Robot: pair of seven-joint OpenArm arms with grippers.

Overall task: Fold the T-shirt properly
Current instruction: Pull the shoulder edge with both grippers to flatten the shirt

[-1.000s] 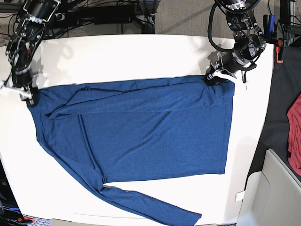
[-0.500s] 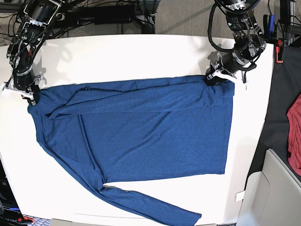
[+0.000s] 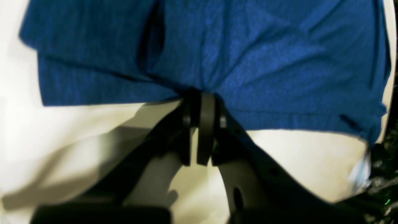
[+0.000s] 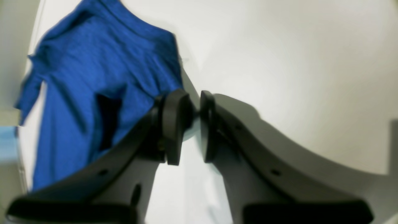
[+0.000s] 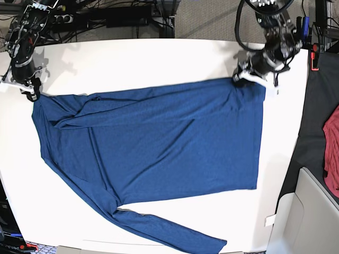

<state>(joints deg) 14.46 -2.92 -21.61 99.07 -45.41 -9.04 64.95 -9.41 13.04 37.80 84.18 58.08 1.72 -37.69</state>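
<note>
I need to open my right gripper and pinch deeper into the fabric (image 4: pixel 158 76) before I pull, because only the edge of the T-shirt is at my right gripper's fingertips.
The blue T-shirt (image 5: pixel 159 143) lies spread on the white table (image 5: pixel 137 58), one long sleeve (image 5: pixel 169 230) trailing to the front edge. My left gripper (image 5: pixel 248 75) is at the shirt's far right corner. In the left wrist view it (image 3: pixel 199 93) is shut on the hem of the T-shirt (image 3: pixel 264 53). My right gripper (image 5: pixel 32 94) is at the far left corner. In the right wrist view its fingers (image 4: pixel 174 124) stand almost together at the edge of the T-shirt (image 4: pixel 93 77), pinching the fabric at the tips.
A red cloth (image 5: pixel 332 153) hangs at the right edge over a black surface (image 5: pixel 312 116). A grey bin (image 5: pixel 310 211) stands at the front right. Cables and gear (image 5: pixel 122 16) run behind the table's far edge.
The right gripper closed on the shirt's left corner. Both arms then moved toward the far edge, pulling the shirt's top edge with them and stretching it flatter.
</note>
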